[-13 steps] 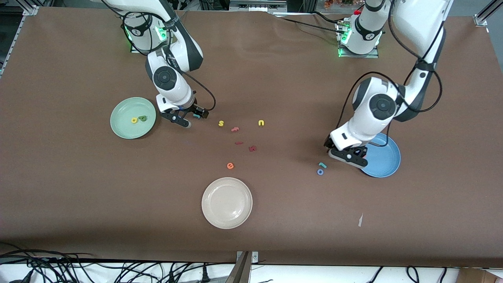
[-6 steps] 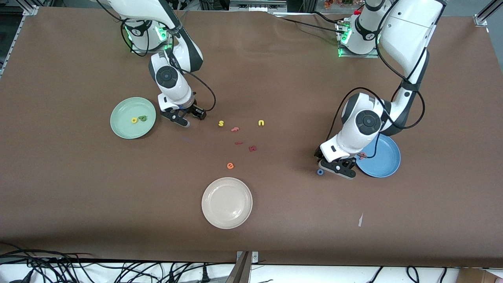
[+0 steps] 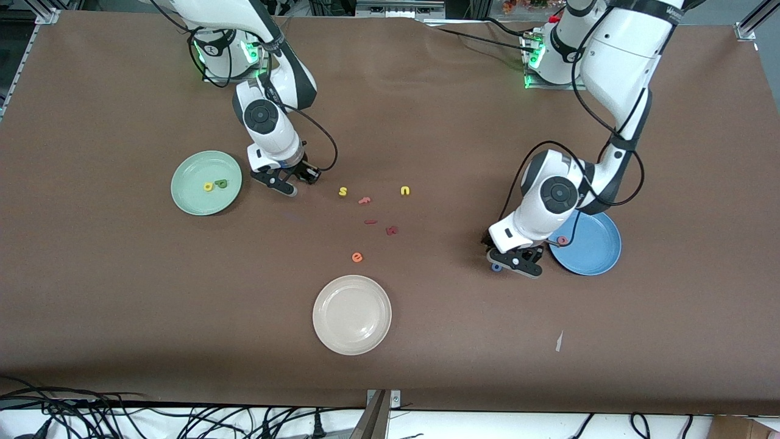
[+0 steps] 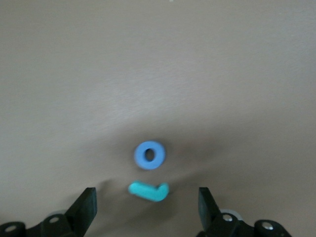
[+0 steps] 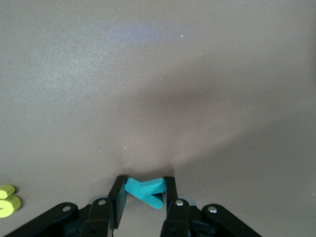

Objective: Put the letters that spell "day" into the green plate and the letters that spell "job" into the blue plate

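Next, I let go of the teal "y" with my right gripper on the green plate, between the yellow "a" and the plate's rim (image 3: 206, 173) nearest my base.
My right gripper (image 3: 291, 183) is shut on the teal "y" (image 5: 144, 191), low at the table beside the green plate (image 3: 198, 164). In that plate lie the yellow "a" (image 3: 208, 186) and the dark green "d" (image 3: 220, 183). My left gripper (image 3: 515, 261) hangs open beside the blue plate (image 3: 594, 247), and the salmon "b" (image 3: 562, 240) lies in the plate. The left wrist view shows the teal "j" (image 4: 148, 191) between the open fingers and the blue "o" (image 4: 150, 155) just past it. In the front view only the edge of the "o" (image 3: 496, 267) shows and the "j" is hidden.
Mid-table lie a yellow "s" (image 3: 342, 191), a yellow "u" (image 3: 405, 191), three dark red letters (image 3: 392, 230) and an orange "e" (image 3: 357, 257). A cream-white plate (image 3: 352, 314) sits nearer the front camera. A paper scrap (image 3: 559, 341) lies near the table's front edge.
My right gripper has shut on the teal "y". My left arm has swung from over the blue plate's rim to over the "j" and "o", still open.
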Robot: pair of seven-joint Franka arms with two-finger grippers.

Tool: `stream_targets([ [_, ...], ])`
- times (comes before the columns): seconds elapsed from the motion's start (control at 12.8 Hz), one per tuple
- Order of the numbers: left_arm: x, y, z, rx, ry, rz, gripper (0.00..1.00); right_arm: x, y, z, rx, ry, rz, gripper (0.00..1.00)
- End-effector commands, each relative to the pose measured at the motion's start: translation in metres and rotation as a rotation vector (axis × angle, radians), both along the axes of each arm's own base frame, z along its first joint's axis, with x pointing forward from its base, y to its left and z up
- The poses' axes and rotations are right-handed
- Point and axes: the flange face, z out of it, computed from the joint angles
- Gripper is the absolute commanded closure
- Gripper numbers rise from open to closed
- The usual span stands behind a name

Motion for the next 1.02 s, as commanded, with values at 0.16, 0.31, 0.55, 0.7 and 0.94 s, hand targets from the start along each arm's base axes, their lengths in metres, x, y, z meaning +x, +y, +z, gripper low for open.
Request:
stream_targets([
  [0.16, 0.004, -0.004, -0.009, 0.008, -0.014, 0.009, 0.08, 0.013, 0.011, 0.035, 0.001, 0.023, 0.028, 0.93],
  [0.31, 0.005, 0.003, -0.011, 0.019, -0.015, 0.004, 0.08, 0.045, 0.007, 0.07, -0.034, 0.086, 0.049, 0.93],
  [0.55, 0.004, 0.006, -0.012, 0.022, -0.013, 0.005, 0.11, 0.089, -0.037, 0.119, -0.047, 0.162, 0.15, 0.93],
  [0.7, 0.003, 0.006, -0.013, 0.026, -0.011, -0.001, 0.34, 0.104, -0.09, 0.131, -0.03, 0.182, 0.261, 0.93],
  [0.94, 0.002, 0.006, -0.012, 0.029, -0.004, -0.001, 0.68, 0.116, -0.143, 0.133, -0.014, 0.197, 0.368, 0.93],
])
